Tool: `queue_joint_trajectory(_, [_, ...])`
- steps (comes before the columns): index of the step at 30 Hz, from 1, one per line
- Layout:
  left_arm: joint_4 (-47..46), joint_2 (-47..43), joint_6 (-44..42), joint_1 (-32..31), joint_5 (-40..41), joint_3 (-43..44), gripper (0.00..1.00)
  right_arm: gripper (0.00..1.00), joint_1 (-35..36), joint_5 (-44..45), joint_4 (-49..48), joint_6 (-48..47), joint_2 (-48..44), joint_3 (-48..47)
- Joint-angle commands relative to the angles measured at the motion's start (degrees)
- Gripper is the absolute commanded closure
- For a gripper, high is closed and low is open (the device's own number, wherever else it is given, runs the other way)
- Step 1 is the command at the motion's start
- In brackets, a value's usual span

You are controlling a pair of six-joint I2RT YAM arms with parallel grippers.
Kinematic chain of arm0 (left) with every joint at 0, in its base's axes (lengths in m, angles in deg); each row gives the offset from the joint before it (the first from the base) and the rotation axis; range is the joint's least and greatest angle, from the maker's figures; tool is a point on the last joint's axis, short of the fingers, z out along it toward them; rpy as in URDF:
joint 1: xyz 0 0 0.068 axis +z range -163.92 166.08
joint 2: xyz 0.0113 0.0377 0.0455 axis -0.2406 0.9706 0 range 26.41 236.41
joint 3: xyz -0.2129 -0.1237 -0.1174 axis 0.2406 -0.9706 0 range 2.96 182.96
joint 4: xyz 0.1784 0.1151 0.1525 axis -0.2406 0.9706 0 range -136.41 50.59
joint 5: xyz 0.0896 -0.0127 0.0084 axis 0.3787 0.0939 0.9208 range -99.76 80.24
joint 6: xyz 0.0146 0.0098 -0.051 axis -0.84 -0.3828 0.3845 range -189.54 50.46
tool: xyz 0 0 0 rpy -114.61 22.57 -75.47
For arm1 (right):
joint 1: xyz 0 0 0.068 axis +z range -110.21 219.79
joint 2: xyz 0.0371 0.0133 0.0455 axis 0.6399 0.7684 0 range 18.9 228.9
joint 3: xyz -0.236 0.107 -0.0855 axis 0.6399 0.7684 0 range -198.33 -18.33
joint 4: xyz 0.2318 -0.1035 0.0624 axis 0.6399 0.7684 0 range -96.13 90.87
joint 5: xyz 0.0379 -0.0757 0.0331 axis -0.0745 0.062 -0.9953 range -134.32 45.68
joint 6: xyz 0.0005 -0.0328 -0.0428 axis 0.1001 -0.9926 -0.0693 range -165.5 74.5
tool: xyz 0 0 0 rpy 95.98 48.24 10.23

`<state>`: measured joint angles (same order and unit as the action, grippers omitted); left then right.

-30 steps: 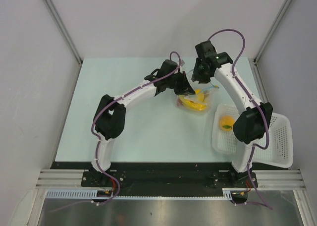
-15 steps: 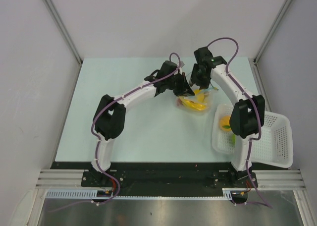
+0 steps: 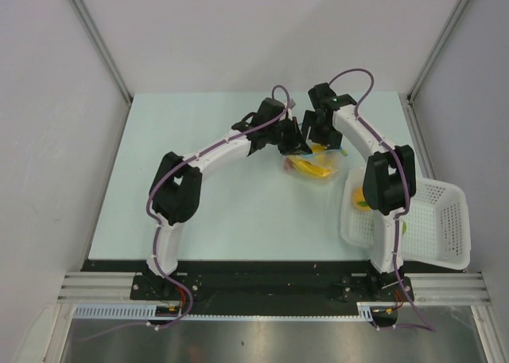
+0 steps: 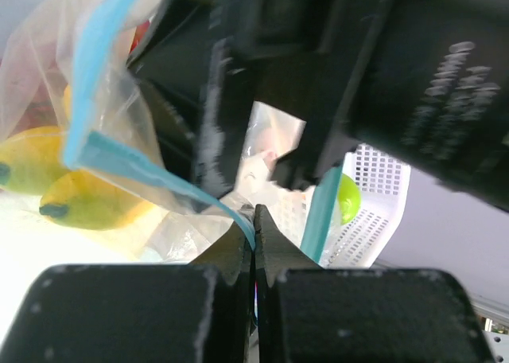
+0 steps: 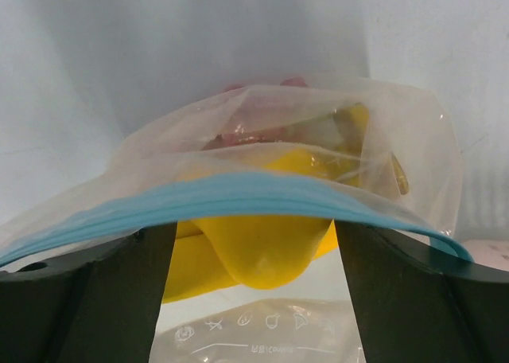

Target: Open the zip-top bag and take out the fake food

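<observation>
The yellow fruit is just under the blue zip strip at the zip-top bag's opening, and my right gripper will close on the round end of the yellow fruit (image 3: 317, 148) (image 5: 266, 255).
The zip-top bag (image 3: 328, 170) lies at the table's middle back with yellow fake food (image 3: 312, 169) inside. My left gripper (image 3: 300, 143) is at the bag's left edge; in the left wrist view it (image 4: 254, 224) is shut on the blue zip strip (image 4: 135, 165). My right gripper (image 3: 319, 135) is just right of it at the bag's mouth. In the right wrist view it (image 5: 250, 234) is open, with the zip strip (image 5: 238, 192) stretched across its fingers and a yellow fruit (image 5: 262, 251) between them. Red berries (image 5: 238, 136) show deeper in the bag.
A white perforated basket (image 3: 436, 220) stands at the right front and holds an orange (image 3: 360, 197), partly hidden by the right arm. A green fruit (image 4: 347, 197) shows in the basket (image 4: 374, 184) in the left wrist view. Grey walls close in the table.
My right gripper has moved left and down to the bag's mouth, close beside the left gripper. The left gripper has kept its hold on the strip.
</observation>
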<state>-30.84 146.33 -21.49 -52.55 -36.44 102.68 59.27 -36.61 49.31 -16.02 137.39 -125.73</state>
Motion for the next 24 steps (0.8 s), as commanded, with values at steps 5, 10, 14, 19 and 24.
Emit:
queue_joint_trajectory(5, [-1.16,-1.27,0.29,-0.57,-0.13,0.21,1.00,0.12,0.38,0.21,-1.38,-0.03,0.07,5.52])
queue_joint_trajectory(10, [-1.25,-0.91,0.64,-0.57,-0.13,0.47,1.00,0.15,0.47,0.38,-5.34,-2.40,-0.02,6.85])
queue_joint_trajectory(14, [-0.98,-1.18,0.46,-0.57,0.13,0.65,1.00,0.24,0.55,0.56,-6.30,-3.02,-1.68,6.32])
queue_joint_trajectory(19, [-1.16,-0.83,0.64,-0.57,0.05,0.91,1.00,0.50,0.99,0.30,-4.73,-2.58,-3.18,3.78])
queue_joint_trajectory(24, [-1.25,-1.09,0.64,-0.65,0.22,0.83,1.00,0.73,1.69,0.65,-3.24,-1.70,-4.68,-1.48])
